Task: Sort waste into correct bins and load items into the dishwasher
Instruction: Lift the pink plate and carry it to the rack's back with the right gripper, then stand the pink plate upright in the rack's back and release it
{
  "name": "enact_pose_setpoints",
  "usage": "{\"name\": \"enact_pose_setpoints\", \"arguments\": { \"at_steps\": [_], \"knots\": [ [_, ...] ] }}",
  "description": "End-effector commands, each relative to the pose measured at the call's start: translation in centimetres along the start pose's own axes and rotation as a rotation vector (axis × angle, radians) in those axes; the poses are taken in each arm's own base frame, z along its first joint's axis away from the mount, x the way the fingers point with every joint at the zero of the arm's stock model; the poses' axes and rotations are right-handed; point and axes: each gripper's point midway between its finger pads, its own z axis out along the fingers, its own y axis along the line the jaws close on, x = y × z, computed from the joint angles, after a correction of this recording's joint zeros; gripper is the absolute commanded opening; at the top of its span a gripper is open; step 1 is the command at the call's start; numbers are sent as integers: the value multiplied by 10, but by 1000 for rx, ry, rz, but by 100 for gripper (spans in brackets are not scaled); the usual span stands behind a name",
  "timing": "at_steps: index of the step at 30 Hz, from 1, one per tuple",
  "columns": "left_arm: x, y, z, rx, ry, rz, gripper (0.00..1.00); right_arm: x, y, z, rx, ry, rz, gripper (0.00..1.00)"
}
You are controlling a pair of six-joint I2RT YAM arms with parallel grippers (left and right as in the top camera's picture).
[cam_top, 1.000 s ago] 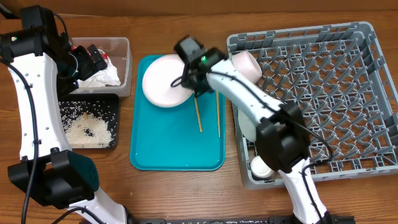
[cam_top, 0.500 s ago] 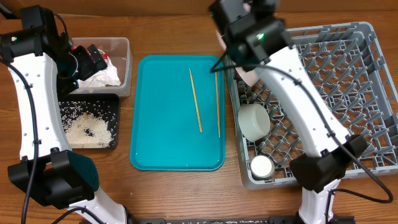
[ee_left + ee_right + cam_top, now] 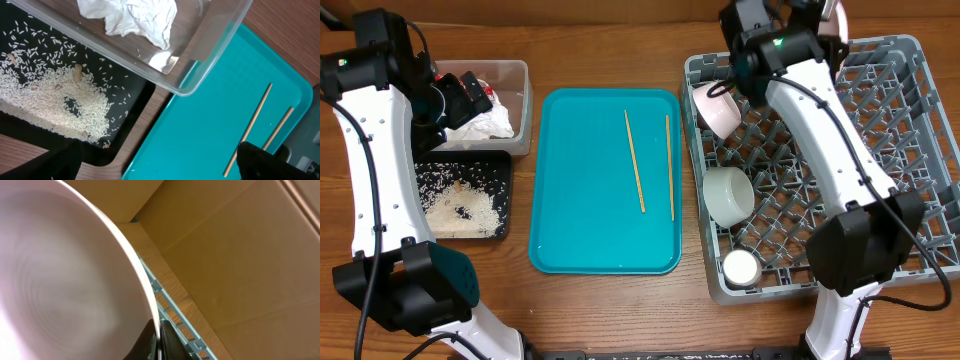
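Note:
Next, I let go of the pale pink plate, now held on edge above the rack, with my right gripper in the grey dish rack [image 3: 773, 112], just beside the tilted bowl.
My right gripper [image 3: 807, 14] is shut on the rim of a pale pink plate [image 3: 65, 280], pinched at my fingertips [image 3: 158, 341] and held on edge above the far left part of the grey dish rack [image 3: 910, 150]. The rack holds a tilted bowl [image 3: 718, 108], a second bowl [image 3: 728, 195] and a small white cup [image 3: 740, 268]. Two chopsticks [image 3: 635, 160] lie on the teal tray [image 3: 590, 220]. My left gripper [image 3: 460, 98] is open and empty over the clear tub [image 3: 520, 75], which holds the crumpled napkin [image 3: 135, 17]. Rice lies in the black tray [image 3: 500, 165].
The tub and black tray stand one behind the other left of the teal tray. In the left wrist view the tub's corner [image 3: 200, 75] overhangs the black tray [image 3: 125, 135] and the teal tray [image 3: 200, 135]. A cardboard wall [image 3: 240, 255] stands behind the rack.
My right arm lifted the plate off the teal tray and carried it right and back, over the rack's far left corner. The left arm has not moved.

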Motion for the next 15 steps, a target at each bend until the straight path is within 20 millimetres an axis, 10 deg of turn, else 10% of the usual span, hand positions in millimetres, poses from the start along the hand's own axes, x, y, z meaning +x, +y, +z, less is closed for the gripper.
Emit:
{"name": "enact_pose_setpoints", "arguments": {
  "at_steps": [1,15],
  "knots": [
    [-3,-2,-11,5,-36,18,100,13,15,2,5,-1,-39,4],
    [-3,-2,-11,5,-36,18,100,31,33,8,-20,22,-56,4]
  ]
}}
